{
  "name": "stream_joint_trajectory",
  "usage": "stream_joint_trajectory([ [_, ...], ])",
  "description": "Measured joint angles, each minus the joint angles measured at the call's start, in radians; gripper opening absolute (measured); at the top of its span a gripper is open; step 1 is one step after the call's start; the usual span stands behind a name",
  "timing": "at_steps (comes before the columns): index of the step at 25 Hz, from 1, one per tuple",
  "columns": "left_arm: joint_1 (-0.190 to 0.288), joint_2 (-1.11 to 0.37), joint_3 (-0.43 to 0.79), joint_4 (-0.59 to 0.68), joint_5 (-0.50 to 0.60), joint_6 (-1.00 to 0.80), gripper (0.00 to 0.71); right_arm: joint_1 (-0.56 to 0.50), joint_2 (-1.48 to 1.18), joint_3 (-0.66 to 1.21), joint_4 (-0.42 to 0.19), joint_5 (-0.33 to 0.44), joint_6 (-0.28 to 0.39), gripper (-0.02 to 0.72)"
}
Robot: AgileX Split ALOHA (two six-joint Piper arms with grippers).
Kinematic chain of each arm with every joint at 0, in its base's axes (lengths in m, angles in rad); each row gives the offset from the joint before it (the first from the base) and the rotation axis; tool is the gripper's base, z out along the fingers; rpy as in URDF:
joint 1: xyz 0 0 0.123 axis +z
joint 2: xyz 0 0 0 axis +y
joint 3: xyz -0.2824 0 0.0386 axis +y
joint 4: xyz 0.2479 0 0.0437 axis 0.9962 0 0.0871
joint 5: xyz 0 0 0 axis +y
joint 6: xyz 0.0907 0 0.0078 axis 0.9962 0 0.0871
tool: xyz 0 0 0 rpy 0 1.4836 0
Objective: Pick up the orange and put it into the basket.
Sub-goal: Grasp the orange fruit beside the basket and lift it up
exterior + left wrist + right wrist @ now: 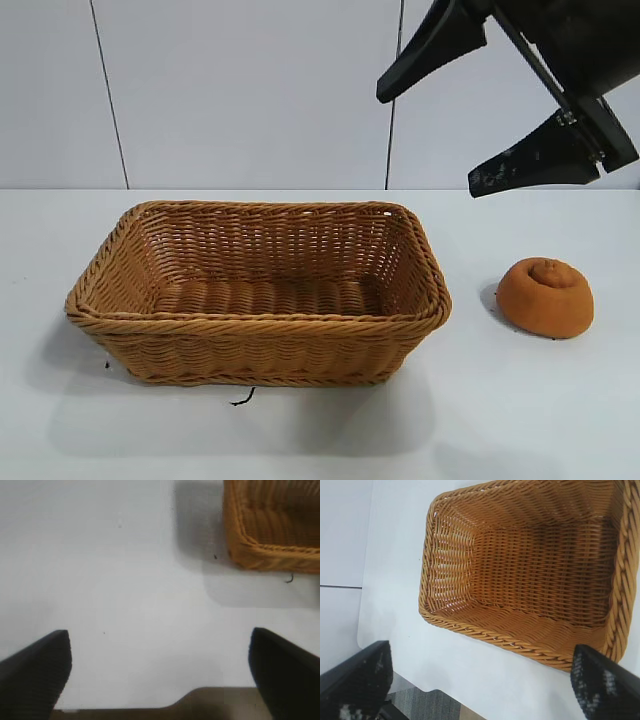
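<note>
The orange beside the basket is next, and my right gripper will go down to it and close on its upper part [550, 279], around the swirl nub.
The orange [545, 297], a brownish-orange domed lump with a swirl nub, lies on the white table to the right of the basket [255, 312]. The wicker basket is empty; it also shows in the right wrist view [510, 640] and a corner of it in the left wrist view [270, 555]. My right gripper [425, 140] is open and empty, held high above the table, above and in front of the orange. My left gripper [160, 645] is open and empty over bare table left of the basket; it is out of the exterior view. The orange is not in either wrist view.
The white table [300, 440] runs to a pale panelled wall [250, 90] behind. A small dark thread [243, 398] lies on the table by the basket's front wall. The table's edge and grey floor [430, 705] show in the right wrist view.
</note>
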Motion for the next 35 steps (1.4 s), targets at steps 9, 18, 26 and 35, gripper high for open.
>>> stream_joint_trajectory([
  [9, 0.0, -0.14, 0.0, -0.002, 0.0, 0.0, 0.692, 0.0, 0.0, -0.01, -0.084, -0.008, 0.008, 0.696],
  [18, 0.0, -0.14, 0.0, -0.003, 0.0, 0.0, 0.692, 0.0, 0.0, -0.187, -0.655, 0.103, 0.28, 0.696],
  [26, 0.0, -0.14, 0.0, -0.003, 0.0, 0.0, 0.692, 0.0, 0.076, -0.268, -0.941, 0.211, 0.4, 0.696],
  [35, 0.0, -0.14, 0.0, -0.004, 0.0, 0.0, 0.692, -0.066, 0.261, -0.412, -0.982, 0.216, 0.426, 0.696],
])
